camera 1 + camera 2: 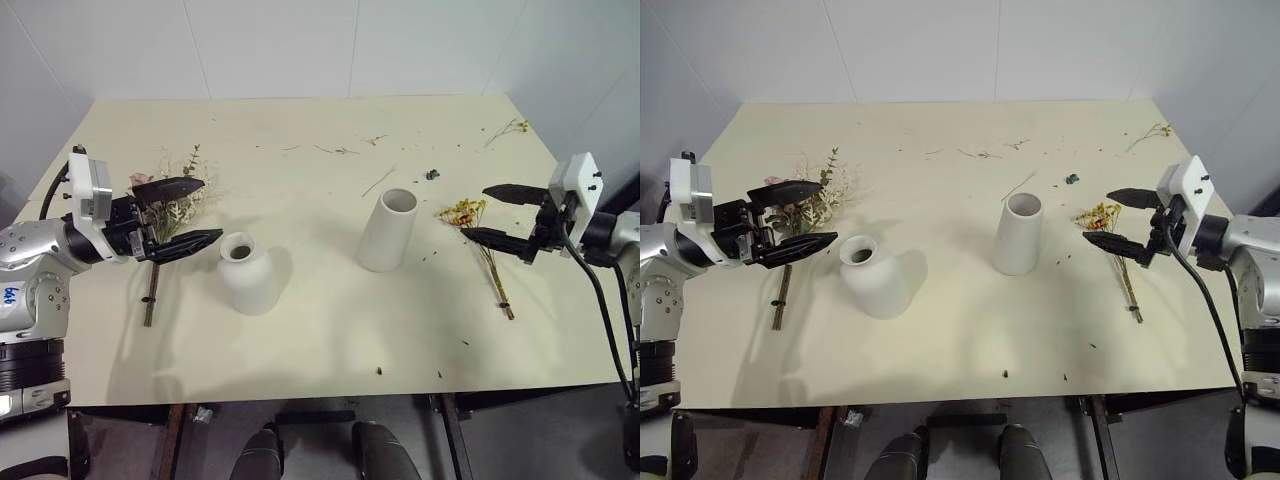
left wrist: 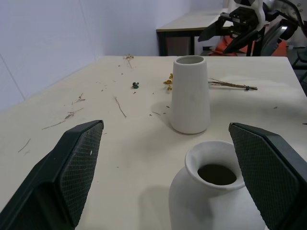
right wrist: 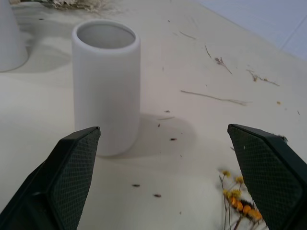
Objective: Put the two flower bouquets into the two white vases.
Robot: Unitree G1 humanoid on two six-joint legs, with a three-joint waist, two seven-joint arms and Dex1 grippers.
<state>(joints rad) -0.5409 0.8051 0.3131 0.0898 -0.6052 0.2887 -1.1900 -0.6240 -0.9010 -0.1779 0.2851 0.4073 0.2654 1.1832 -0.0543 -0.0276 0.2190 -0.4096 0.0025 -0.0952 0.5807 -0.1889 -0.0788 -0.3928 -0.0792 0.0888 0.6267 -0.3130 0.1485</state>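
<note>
Next, my left gripper moves down to the stems (image 1: 153, 279) of the pink and cream bouquet and closes just above their black tie.
Two white vases stand on the cream table (image 1: 330, 340). The tall plain cylinder (image 1: 388, 230) is right of centre, and the shorter narrow-necked bottle (image 1: 247, 273) is left of centre. The yellow-orange bouquet (image 1: 488, 255) lies flat at the right. My right gripper (image 1: 474, 212) hovers open over its flower end, pointing toward the cylinder (image 3: 106, 86). The pink and cream bouquet (image 1: 815, 205) lies at the left with its stems toward the front edge. My left gripper (image 1: 212, 210) is open above it, partly hiding it, and points at the bottle's mouth (image 2: 216, 173).
Loose twigs and tiny flower scraps (image 1: 340, 150) are scattered over the far half of the table, with a small green bit (image 1: 432, 174) behind the cylinder. A sprig (image 1: 508, 128) lies at the far right corner. White walls close in behind and beside the table.
</note>
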